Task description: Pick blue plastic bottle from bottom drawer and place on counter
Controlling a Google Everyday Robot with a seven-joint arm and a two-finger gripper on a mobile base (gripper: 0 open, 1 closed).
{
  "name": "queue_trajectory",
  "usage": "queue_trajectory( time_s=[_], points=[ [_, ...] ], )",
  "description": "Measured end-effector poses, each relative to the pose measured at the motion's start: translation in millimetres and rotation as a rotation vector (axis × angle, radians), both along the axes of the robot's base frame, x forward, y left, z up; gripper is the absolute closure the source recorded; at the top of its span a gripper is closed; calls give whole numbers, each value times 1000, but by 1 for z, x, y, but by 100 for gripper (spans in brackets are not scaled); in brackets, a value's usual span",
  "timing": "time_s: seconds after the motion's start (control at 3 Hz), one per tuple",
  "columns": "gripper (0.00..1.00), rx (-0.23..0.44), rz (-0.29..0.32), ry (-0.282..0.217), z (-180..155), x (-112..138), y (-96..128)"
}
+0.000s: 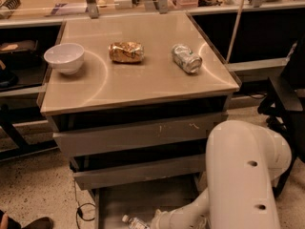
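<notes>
The robot's gripper should close on the body of the blue plastic bottle [143,224], toward the bottle's end away from its white cap.
The clear plastic bottle [135,222] lies on its side on the floor of the open bottom drawer [143,197], at the lower edge of the view, white cap pointing left. My gripper [155,221] is down in the drawer at the end of the white arm [240,175], right beside the bottle's right end; most of it is cut off by the frame edge. The beige counter [143,80] tops the grey cabinet above.
On the counter stand a white bowl [64,57] at the left, a gold-brown can [126,52] in the middle and a silver-green can [187,58] at the right. Two shut drawer fronts [138,135] hang above the open drawer. A dark chair [286,94] stands at the right.
</notes>
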State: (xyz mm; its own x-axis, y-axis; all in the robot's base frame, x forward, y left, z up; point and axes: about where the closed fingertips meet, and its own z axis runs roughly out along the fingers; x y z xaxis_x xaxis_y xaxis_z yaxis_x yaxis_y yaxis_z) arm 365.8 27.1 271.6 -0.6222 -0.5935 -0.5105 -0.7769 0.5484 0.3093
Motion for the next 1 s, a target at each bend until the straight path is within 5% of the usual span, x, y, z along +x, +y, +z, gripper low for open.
queue_trajectory(
  time_s=[1.0],
  points=[
    [0,-34,-42,31,-74,4,6]
  ],
)
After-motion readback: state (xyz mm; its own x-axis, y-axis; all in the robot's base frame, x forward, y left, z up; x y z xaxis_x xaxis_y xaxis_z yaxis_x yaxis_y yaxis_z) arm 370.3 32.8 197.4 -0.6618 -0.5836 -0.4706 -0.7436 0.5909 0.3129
